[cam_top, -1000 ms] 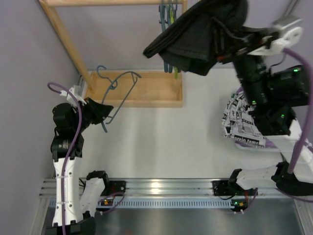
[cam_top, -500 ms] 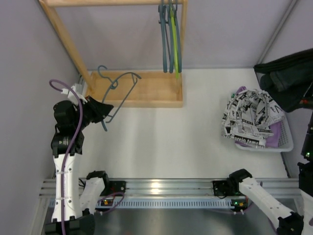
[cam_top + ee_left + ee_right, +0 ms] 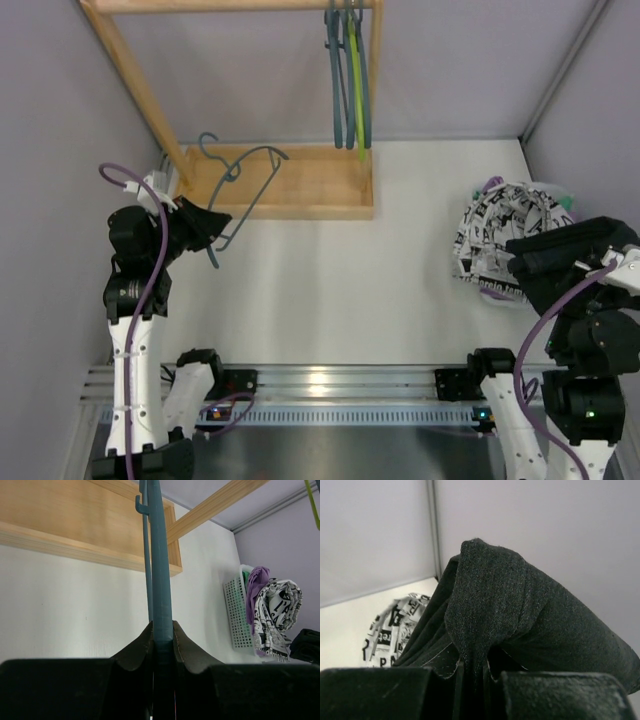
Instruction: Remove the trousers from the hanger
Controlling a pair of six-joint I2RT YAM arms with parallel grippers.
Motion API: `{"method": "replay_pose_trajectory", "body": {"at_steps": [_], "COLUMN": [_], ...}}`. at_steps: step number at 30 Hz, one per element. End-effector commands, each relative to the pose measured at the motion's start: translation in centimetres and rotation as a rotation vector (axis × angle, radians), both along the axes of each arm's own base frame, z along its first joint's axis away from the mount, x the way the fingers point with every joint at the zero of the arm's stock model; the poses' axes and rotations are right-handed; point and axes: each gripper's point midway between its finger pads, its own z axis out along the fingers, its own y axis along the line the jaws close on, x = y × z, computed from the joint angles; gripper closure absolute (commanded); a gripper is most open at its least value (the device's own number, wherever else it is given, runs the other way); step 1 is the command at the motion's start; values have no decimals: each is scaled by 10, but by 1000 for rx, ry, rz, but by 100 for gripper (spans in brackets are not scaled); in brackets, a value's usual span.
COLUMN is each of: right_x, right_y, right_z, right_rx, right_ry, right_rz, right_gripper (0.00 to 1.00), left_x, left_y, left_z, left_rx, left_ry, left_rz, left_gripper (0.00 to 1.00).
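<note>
Next, my right gripper lets go of the black trousers on top of the white black-printed trousers point(image 3: 530, 228) in the basket.
My left gripper point(image 3: 207, 226) point(image 3: 162, 634) is shut on one shoulder arm of a bare blue-grey hanger point(image 3: 246, 184) point(image 3: 159, 565), held tilted over the wooden rack base. Black trousers point(image 3: 566, 256) point(image 3: 520, 610) hang bunched from my right gripper point(image 3: 475, 667), which is shut on a fold of them at the right edge of the table, just in front of the basket. The white black-printed trousers point(image 3: 492, 232) point(image 3: 275, 610) lie heaped in the basket, over the purple trousers point(image 3: 257, 580). In the top view the black cloth hides the right fingers.
A white perforated basket point(image 3: 235, 611) stands at the right by the wall. The wooden rack point(image 3: 292, 184) fills the back left, with several empty hangers point(image 3: 348, 80) on its rail. Walls close in on both sides.
The right arm swung the black trousers from high up by the rail, out to the right and down in front of the basket. The left arm and hanger stayed put.
</note>
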Motion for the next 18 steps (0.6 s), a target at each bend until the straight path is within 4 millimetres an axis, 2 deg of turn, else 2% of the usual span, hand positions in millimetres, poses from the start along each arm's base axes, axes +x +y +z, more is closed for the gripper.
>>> {"method": "replay_pose_trajectory", "body": {"at_steps": [1,3,4,5,8,9,11,12,14,15,17,18], "right_x": [-8,2,24,25,60,79,98,118,137,156,173,190], "right_y": [-4,-9,-15,-15,-5,0,4,6,9,11,12,10], "right_z": [13,5,-18,-18,-30,-37,-35,-43,-38,-50,-57,-77], "right_rx": [29,14,-19,-19,-63,-70,-83,-85,-107,-110,-115,-107], "right_ry": [-111,-82,-1,-1,52,93,102,152,159,214,265,342], "right_rz": [-36,-68,-96,-96,-23,17,47,68,95,118,139,154], "right_gripper": [100,100,100,100,100,100,100,100,100,100,100,100], "left_x": [-1,-1,-2,-2,-3,-3,-3,-4,-5,-7,-9,-10], "left_y": [-1,0,-1,-1,-1,-1,-1,-1,-1,-2,-2,-1], "left_z": [30,31,35,35,38,39,43,45,50,58,66,74], "left_rx": [9,9,14,14,27,35,46,61,78,102,131,163], "left_ry": [-98,-100,-111,-111,-125,-131,-147,-158,-179,-208,-241,-274], "left_rz": [-2,0,-4,-4,-10,-13,-15,-24,-28,-41,-51,-57], "left_gripper": [100,100,100,100,100,100,100,100,100,100,100,100]}}
